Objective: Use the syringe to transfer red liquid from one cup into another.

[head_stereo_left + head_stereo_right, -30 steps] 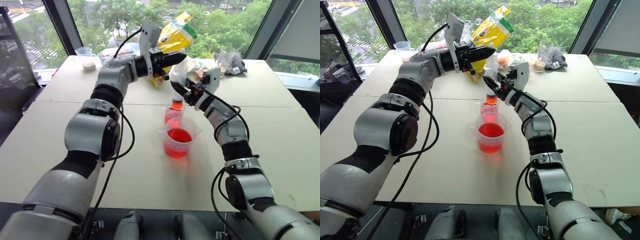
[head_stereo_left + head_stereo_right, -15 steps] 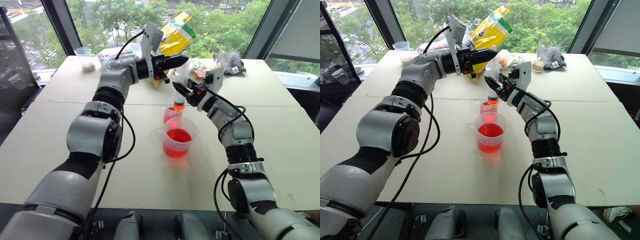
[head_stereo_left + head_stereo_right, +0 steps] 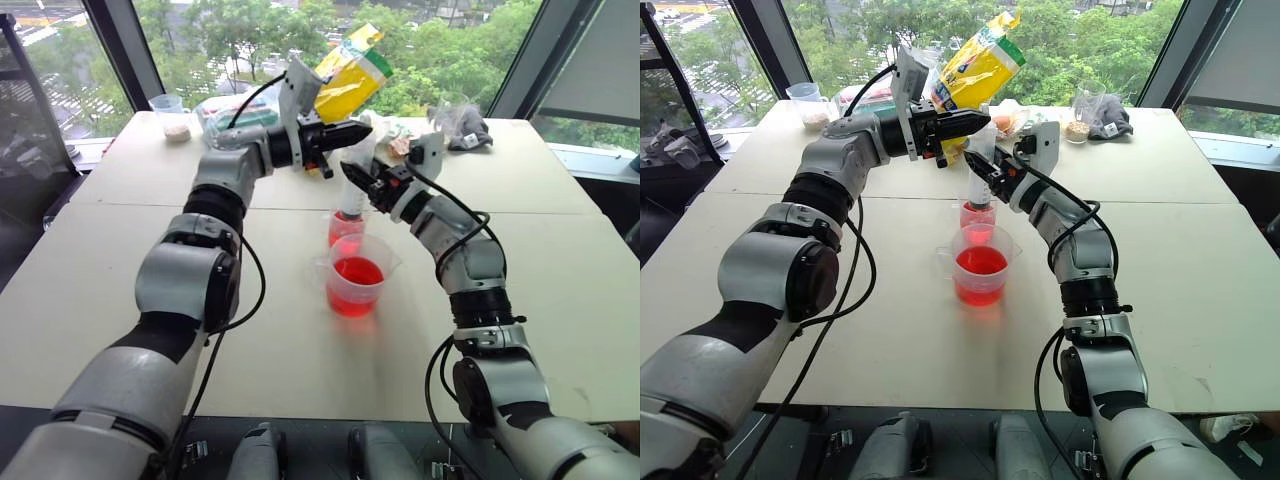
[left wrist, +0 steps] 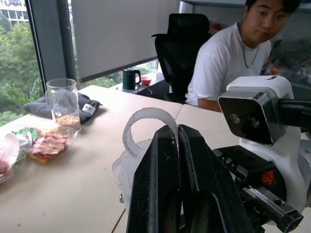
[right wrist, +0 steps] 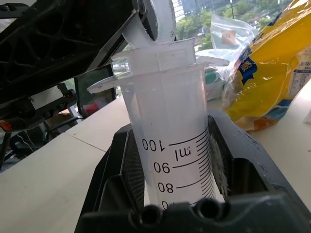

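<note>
The robot's right gripper should release the syringe on the bare table (image 3: 448,283) beyond the spout of the larger cup with a handle.
The syringe (image 3: 350,196) stands upright with its lower end at the mouth of the smaller clear cup (image 3: 340,228), which holds red liquid. My right gripper (image 3: 353,178) is shut on the syringe's barrel (image 5: 171,131), below the 100 ml mark. My left gripper (image 3: 362,129) points level from the left and is shut on the white plunger ring (image 4: 148,121) at the top. The plunger sits nearly fully in. The larger handled cup (image 3: 357,276), over half full of red liquid (image 3: 981,262), stands just in front of the small cup.
A yellow bag (image 3: 352,68) lies behind the grippers, and a clear cup with grains (image 3: 172,112) stands at the table's far left. A glass and grey cloth (image 3: 462,120) are at the back right, beside snack packets (image 4: 43,143). A person (image 4: 228,58) sits past the table.
The red that showed in the syringe's lower end is gone and the barrel now looks white. Both arms have hardly moved.
</note>
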